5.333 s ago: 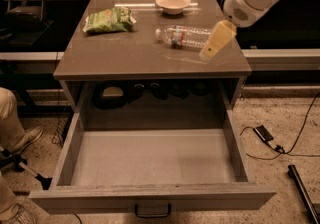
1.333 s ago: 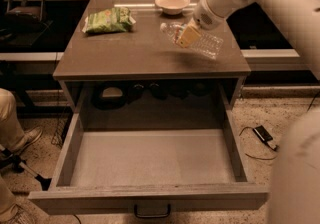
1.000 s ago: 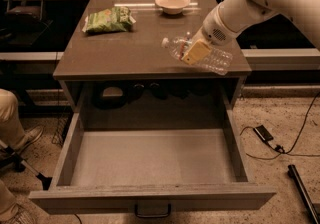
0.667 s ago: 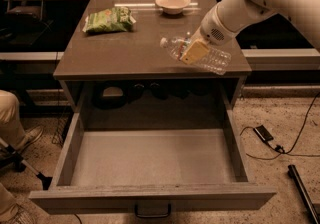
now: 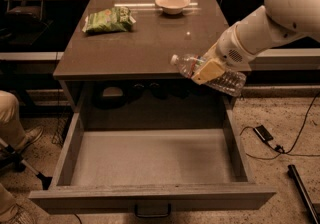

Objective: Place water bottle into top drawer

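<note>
Next, my gripper lets go of the water bottle on the top drawer's pale bottom [image 5: 177, 128], near the middle of its back half.
The water bottle [image 5: 227, 80] is clear and ribbed with a white cap pointing left. It hangs nearly level in the air at the table's front right corner, above the back right of the top drawer [image 5: 150, 193]. My gripper [image 5: 207, 70] is shut on the water bottle around its middle, with a pale finger [image 5: 210, 71] across the label. The white arm [image 5: 270, 23] reaches in from the upper right. The top drawer is pulled fully out, with a pale flat bottom [image 5: 150, 155] and a dark handle [image 5: 152, 213] on its front panel.
A green snack bag [image 5: 109, 19] and a white bowl [image 5: 172, 3] sit at the back of the brown tabletop [image 5: 140, 48]. A person's leg and shoe [image 5: 17, 128] are at the left. Cables and a small black box [image 5: 263, 133] lie on the floor at the right.
My gripper closed on the water bottle on the tabletop, lifted it, and carried it forward and down off the table's front right edge over the open drawer.
</note>
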`<act>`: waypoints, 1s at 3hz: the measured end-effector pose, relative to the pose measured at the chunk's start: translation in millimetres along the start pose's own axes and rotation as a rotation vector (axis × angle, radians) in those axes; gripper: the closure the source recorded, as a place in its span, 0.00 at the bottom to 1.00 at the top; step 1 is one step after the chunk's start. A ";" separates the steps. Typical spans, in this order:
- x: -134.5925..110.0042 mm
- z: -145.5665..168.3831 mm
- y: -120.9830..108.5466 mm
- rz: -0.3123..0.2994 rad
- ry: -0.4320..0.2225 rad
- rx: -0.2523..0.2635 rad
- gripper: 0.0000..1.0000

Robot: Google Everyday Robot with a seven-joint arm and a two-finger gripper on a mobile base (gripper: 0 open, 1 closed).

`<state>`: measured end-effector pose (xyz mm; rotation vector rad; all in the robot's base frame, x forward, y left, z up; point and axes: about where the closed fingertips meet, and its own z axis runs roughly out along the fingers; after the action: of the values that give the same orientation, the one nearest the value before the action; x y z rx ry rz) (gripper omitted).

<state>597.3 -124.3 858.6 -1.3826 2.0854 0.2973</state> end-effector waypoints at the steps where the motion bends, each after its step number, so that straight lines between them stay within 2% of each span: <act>1: 27.6 16.1 18.8 0.041 0.067 -0.024 1.00; 2: 59.4 51.5 33.1 0.104 0.139 -0.050 1.00; 3: 83.5 84.2 44.6 0.174 0.176 -0.056 1.00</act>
<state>566.0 -126.4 735.9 -1.3022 2.3651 0.3176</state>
